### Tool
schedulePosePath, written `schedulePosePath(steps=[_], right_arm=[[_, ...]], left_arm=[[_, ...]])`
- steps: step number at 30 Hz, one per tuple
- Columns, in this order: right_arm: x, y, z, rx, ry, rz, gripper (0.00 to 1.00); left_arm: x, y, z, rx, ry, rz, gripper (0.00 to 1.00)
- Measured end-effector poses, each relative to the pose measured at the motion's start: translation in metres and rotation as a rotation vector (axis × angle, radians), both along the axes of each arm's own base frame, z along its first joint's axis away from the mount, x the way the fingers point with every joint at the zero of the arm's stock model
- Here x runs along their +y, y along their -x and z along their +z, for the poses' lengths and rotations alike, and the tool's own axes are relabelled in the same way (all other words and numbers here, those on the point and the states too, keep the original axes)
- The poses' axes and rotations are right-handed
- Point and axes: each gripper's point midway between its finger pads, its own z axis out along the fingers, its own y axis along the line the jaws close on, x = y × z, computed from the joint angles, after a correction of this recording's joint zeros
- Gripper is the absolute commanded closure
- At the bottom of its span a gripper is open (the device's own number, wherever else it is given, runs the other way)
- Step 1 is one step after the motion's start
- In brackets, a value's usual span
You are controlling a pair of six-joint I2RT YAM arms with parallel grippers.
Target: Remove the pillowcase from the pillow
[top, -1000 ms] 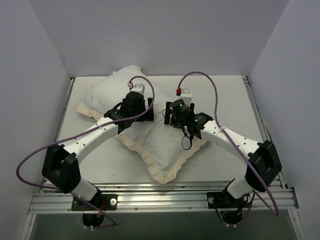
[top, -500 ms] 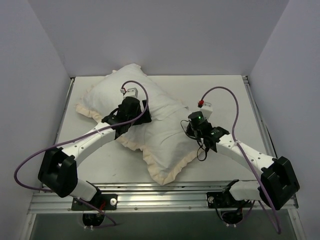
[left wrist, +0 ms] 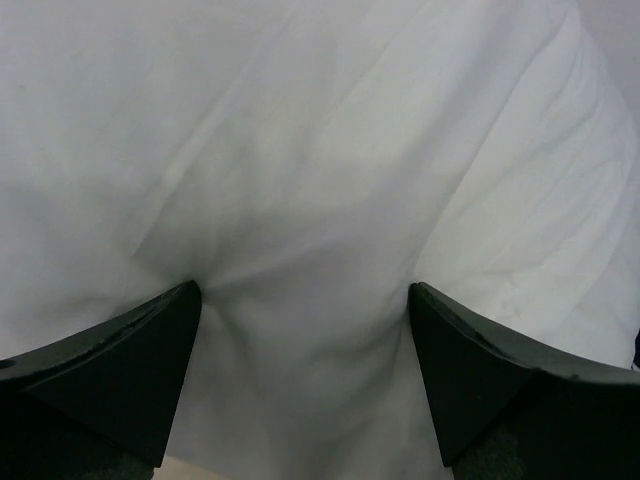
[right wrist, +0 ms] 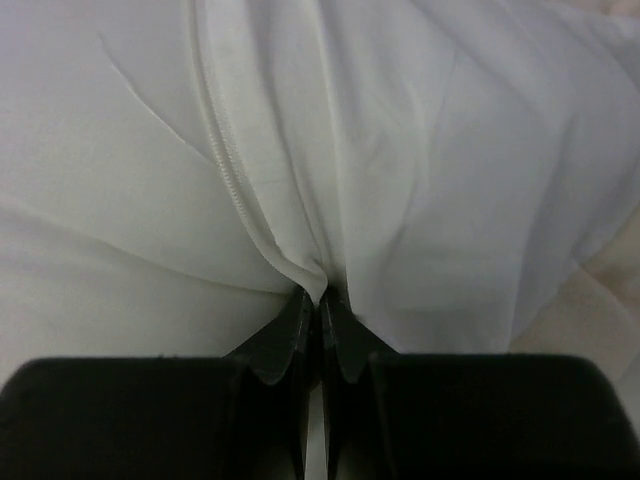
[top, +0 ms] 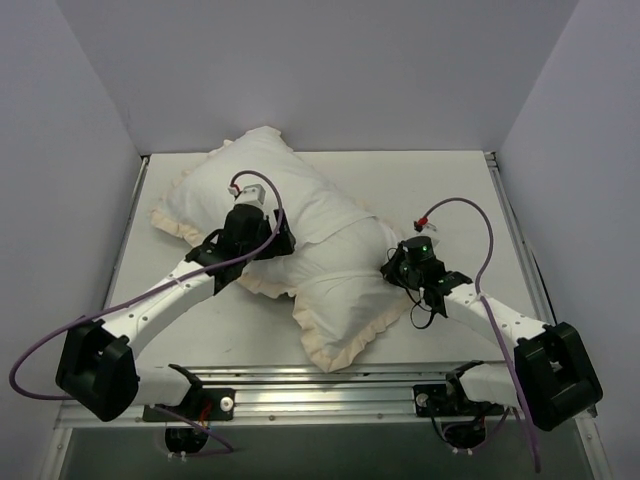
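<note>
My left gripper needs to move next to the white fold (top: 350, 253) by the pillowcase's zipper seam, just short of my right gripper, and close there.
The pillowcase (top: 345, 300) lies across the table with its white side up and a cream frill along its edges. The pillow (top: 265, 165) shows as the plump white mass at the back left, and where it ends under the cover I cannot tell. My left gripper (top: 268, 245) is open, its fingers pressed down into white fabric (left wrist: 300, 180) that dimples between them in the left wrist view. My right gripper (top: 390, 265) is shut on a pinched fold of the pillowcase (right wrist: 290, 200) beside its zipper seam (right wrist: 225, 150).
Grey walls close in the table (top: 440, 190) on three sides. A metal rail (top: 330, 385) runs along the near edge by the arm bases. Purple cables loop above both arms.
The right gripper has shut on the pillowcase fold and moved right and toward me, stretching the fabric. The left gripper has slid a little left and nearer, still open and pressing down.
</note>
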Motion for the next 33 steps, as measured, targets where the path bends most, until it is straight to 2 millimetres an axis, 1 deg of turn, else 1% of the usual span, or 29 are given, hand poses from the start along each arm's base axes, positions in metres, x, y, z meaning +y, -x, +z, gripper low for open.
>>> schedulePosePath(steps=[3, 8, 9, 15, 17, 19, 21, 23, 25, 28, 30, 33], right_arm=[[0.010, -0.005, -0.001, -0.013, -0.029, 0.058, 1.00], [0.021, -0.011, 0.005, -0.062, -0.044, 0.142, 1.00], [0.022, -0.012, 0.006, -0.067, -0.043, 0.154, 1.00], [0.026, -0.013, 0.010, -0.095, -0.031, 0.199, 1.00], [0.026, -0.014, 0.011, -0.100, -0.029, 0.201, 1.00], [0.026, -0.015, 0.012, -0.108, -0.028, 0.200, 1.00], [0.025, -0.015, 0.012, -0.110, -0.024, 0.199, 1.00], [0.024, -0.016, 0.013, -0.116, -0.021, 0.199, 1.00], [0.024, -0.015, 0.015, -0.123, -0.019, 0.200, 1.00], [0.021, -0.014, 0.016, -0.135, -0.013, 0.197, 1.00], [0.020, -0.014, 0.016, -0.141, -0.008, 0.193, 1.00], [0.018, -0.014, 0.014, -0.142, -0.001, 0.188, 1.00]], left_arm=[[-0.004, 0.013, 0.009, -0.042, -0.033, -0.077, 0.06], [-0.031, 0.045, 0.039, -0.163, -0.098, -0.271, 0.06], [-0.034, 0.047, 0.046, -0.184, -0.111, -0.295, 0.06], [-0.047, 0.040, 0.097, -0.307, -0.158, -0.335, 0.06], [-0.054, 0.035, 0.108, -0.325, -0.168, -0.324, 0.06], [-0.063, 0.030, 0.107, -0.313, -0.184, -0.307, 0.03], [-0.074, 0.025, 0.096, -0.276, -0.201, -0.275, 0.00], [-0.082, 0.020, 0.081, -0.224, -0.215, -0.234, 0.05], [-0.090, 0.017, 0.064, -0.166, -0.231, -0.196, 0.05], [-0.099, 0.013, 0.047, -0.106, -0.276, -0.147, 0.06], [-0.105, 0.011, 0.045, -0.091, -0.307, -0.126, 0.06], [-0.111, 0.014, 0.056, -0.107, -0.340, -0.100, 0.05]])
